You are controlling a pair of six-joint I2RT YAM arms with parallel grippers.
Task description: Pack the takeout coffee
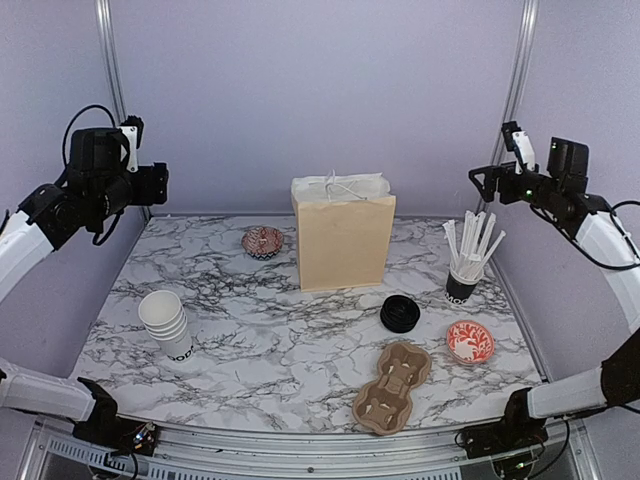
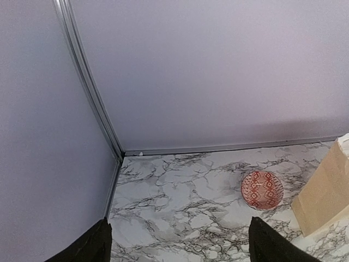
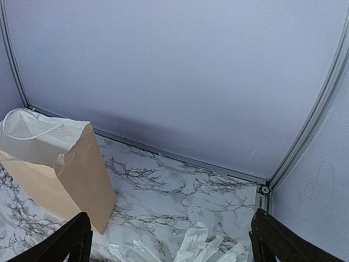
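Next, my left gripper grabs the top white paper cup of the stack by its rim (image 1: 181, 304), on the side facing the table's middle.
The takeout coffee cups (image 1: 167, 322) are white paper cups nested in a stack at the table's left, black lettering near the base, with no lids on. Round black lids (image 1: 400, 313) lie stacked right of centre. My left gripper (image 1: 158, 184) hangs high over the far left corner, far from the cups. In the left wrist view the left gripper (image 2: 180, 243) is open with only bare table between its fingers. My right gripper (image 1: 483, 183) hangs high at the far right. In the right wrist view the right gripper (image 3: 172, 237) is open and holds nothing.
A brown paper bag (image 1: 343, 241) stands open at the back centre. A cardboard cup carrier (image 1: 392, 388) lies near the front. A dark cup of white sticks (image 1: 466, 262) stands at right. One red-patterned bowl (image 1: 263, 241) sits left of the bag, another (image 1: 470, 341) at front right.
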